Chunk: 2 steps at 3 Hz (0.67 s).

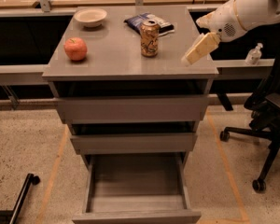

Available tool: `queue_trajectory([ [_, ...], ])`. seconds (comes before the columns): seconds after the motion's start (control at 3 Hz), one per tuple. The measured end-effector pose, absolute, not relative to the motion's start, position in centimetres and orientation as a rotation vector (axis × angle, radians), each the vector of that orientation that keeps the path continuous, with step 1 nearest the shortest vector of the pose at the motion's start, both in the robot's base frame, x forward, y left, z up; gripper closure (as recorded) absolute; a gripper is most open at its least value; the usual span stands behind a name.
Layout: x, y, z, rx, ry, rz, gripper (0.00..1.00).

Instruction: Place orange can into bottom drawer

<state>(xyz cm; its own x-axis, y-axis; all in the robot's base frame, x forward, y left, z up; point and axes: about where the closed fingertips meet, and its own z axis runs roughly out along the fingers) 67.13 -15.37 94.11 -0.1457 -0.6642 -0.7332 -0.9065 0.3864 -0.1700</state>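
Observation:
The robot's gripper will next move to the middle of the orange can (150, 39), in front of the blue bag, and close there.
The orange can (150, 38) stands upright on the grey cabinet top (116, 59), right of centre, in front of a blue bag. My gripper (190, 56) hangs over the right part of the cabinet top, to the right of the can and apart from it, holding nothing that shows. The bottom drawer (136, 205) is pulled out wide; its inside shows nothing in it. The two drawers above it are pulled out a little.
A red apple (75, 49) sits at the left of the cabinet top and a white bowl (90, 17) at the back left. A blue snack bag (150, 23) lies behind the can. A black office chair (269, 125) stands at the right. A black bar (16, 199) lies on the floor at lower left.

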Motion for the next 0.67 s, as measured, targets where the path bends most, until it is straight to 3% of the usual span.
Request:
queue_trajectory([
  [0.33, 71.32, -15.17, 91.88, -1.24, 1.893, 0.479, 0.0],
  [0.67, 71.99, -15.24, 91.21, -1.228, 1.895, 0.491, 0.0],
])
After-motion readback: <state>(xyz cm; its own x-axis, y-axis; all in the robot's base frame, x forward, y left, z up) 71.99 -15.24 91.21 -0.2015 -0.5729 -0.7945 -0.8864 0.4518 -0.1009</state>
